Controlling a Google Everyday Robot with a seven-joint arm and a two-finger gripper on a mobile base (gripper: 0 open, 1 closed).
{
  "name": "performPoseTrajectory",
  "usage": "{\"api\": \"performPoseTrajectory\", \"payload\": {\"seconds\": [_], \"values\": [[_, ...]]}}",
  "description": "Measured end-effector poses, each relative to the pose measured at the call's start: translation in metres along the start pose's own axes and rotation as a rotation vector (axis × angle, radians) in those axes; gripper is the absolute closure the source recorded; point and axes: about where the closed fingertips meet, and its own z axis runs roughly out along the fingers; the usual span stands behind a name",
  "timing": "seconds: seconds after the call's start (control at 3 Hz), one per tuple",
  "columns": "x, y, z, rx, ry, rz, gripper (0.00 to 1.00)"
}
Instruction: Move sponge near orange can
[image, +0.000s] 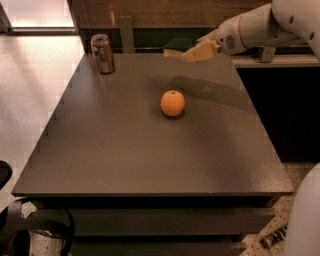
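The sponge will be released on the table (132, 69) beside the orange can, just in front of the post.
The sponge (176, 46), dark green on top with yellow foam beneath, is held in the air above the far edge of the table. My gripper (192, 51) is shut on it, reaching in from the right on a white arm. The orange can (102, 53), coppery with a silver rim, stands upright at the table's far left corner. The sponge is well to the right of the can and above the table top.
A round orange fruit (172, 103) lies on the dark table (125, 160) a little beyond its middle. A low wall and post (126, 32) run behind the far edge. The floor drops away to the left and right.
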Motion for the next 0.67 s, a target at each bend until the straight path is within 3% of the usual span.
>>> {"api": "performPoseTrajectory", "payload": {"seconds": [0.33, 0.67], "values": [[-0.01, 0.013, 0.047, -0.013, -0.043, 0.009, 1.0], [-0.018, 0.028, 0.077, 0.006, -0.023, 0.001, 1.0]]}}
